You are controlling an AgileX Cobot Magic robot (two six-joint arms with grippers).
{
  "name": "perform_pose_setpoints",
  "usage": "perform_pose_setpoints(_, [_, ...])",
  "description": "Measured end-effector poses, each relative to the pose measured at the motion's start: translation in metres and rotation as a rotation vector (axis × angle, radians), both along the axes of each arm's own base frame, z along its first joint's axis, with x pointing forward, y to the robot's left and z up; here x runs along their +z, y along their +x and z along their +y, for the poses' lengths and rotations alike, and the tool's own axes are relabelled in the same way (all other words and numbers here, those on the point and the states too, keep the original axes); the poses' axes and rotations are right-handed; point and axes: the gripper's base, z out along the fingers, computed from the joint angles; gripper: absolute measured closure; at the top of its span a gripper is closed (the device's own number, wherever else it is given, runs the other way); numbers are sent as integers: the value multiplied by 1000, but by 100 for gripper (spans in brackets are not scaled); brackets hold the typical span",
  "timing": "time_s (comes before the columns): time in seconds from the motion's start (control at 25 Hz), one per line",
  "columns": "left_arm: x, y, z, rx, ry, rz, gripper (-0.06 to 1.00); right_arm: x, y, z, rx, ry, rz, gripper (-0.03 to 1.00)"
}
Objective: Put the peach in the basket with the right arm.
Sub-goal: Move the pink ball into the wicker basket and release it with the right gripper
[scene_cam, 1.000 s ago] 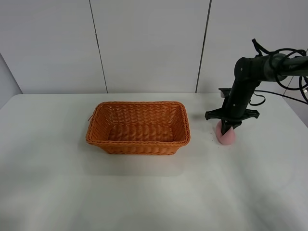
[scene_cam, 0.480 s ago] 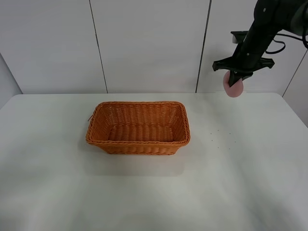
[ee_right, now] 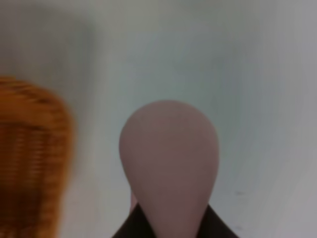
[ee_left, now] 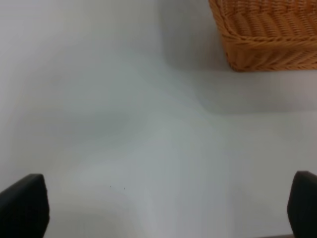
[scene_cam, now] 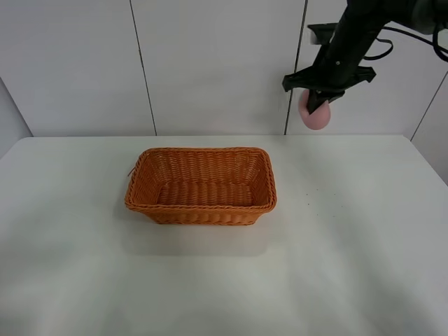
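Observation:
My right gripper has the peach. It will let go of it on the middle of the wicker basket's bottom (scene_cam: 197, 191), near the basket's front side.
High above the table, the pink peach (scene_cam: 315, 116) hangs in my right gripper (scene_cam: 316, 105), which is shut on it. The right arm (scene_cam: 343, 42) comes in from the top right. In the right wrist view the peach (ee_right: 171, 158) fills the middle, its tip pointing away, with dark fingers just showing below it. The orange-brown wicker basket (scene_cam: 210, 212) sits on the white table, lower and to the left of the peach, and its blurred edge (ee_right: 25, 163) shows beside the fruit. My left gripper (ee_left: 163, 201) is open over bare table, near a basket corner (ee_left: 267, 39).
The white table (scene_cam: 350, 245) stretches around the basket on all sides. Pale wall panels (scene_cam: 210, 63) stand behind it. The left arm does not show in the exterior high view.
The right arm has lifted the peach off the table to well above it. It has then carried it left, toward the basket's side.

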Motion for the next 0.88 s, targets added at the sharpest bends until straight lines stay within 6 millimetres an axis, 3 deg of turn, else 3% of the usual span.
perform_pose_setpoints(0.32, [0, 0, 0, 0, 0, 0, -4, 2, -40, 102, 241, 9, 1, 96])
perform_pose_setpoints(0.52, [0, 0, 0, 0, 0, 0, -4, -2, -58, 145, 330, 32, -35, 96])
perform_pose_setpoints(0.64, [0, 0, 0, 0, 0, 0, -4, -19, -59, 167, 370, 38, -44, 96])
perform_pose_setpoints(0.88, [0, 0, 0, 0, 0, 0, -4, -80, -48, 197, 405, 33, -26, 96])
